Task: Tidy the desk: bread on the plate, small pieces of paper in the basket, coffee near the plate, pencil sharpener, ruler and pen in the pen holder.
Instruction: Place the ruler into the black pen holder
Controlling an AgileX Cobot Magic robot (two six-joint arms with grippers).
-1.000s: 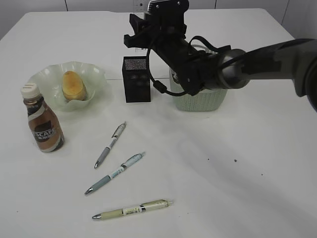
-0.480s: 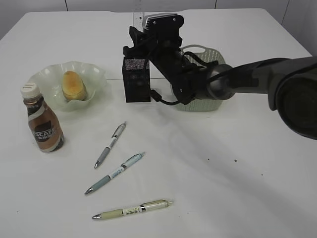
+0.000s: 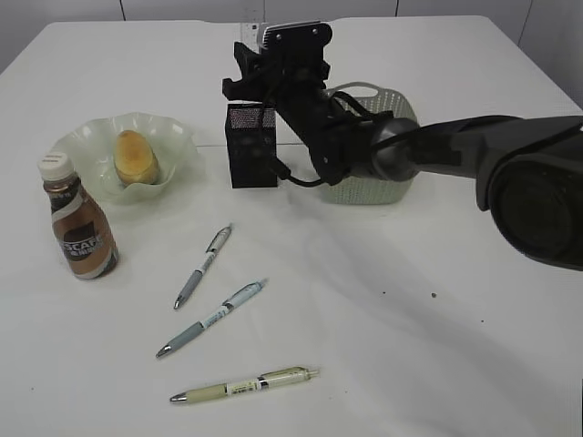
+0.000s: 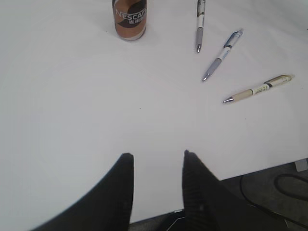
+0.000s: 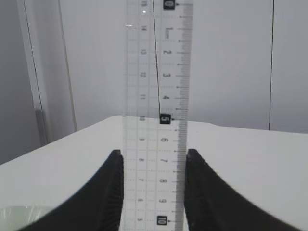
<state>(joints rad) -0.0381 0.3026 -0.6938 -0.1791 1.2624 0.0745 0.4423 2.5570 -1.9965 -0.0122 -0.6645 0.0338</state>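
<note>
The robot's right gripper should release the clear ruler inside the black mesh pen holder [image 3: 244, 120], between the green plate and the green basket. The ruler is upright just above the pen holder.
My right gripper [image 5: 154, 153] is shut on the clear ruler [image 5: 156, 96], which stands upright between its fingers. In the exterior view that gripper [image 3: 260, 77] hangs just above the black mesh pen holder [image 3: 252, 150], with the ruler [image 3: 253, 23] sticking up. The bread [image 3: 134, 157] lies on the green plate [image 3: 178, 146], and the coffee [image 3: 80, 228] stands beside it. Three pens [image 3: 203, 266] [image 3: 211, 318] [image 3: 244, 385] lie on the desk. My left gripper [image 4: 156, 155] is open and empty near the desk's front edge. The pencil sharpener and paper pieces are out of view.
The green basket [image 3: 383, 187] stands right of the pen holder, partly behind my right arm. The left wrist view shows the coffee [image 4: 130, 19] and the pens [image 4: 222, 55] farther off, with bare white desk [image 4: 96, 106] between them and the fingers.
My right arm has sunk a little and shifted left over the pen holder, keeping hold of the ruler. Nothing on the desk has moved.
</note>
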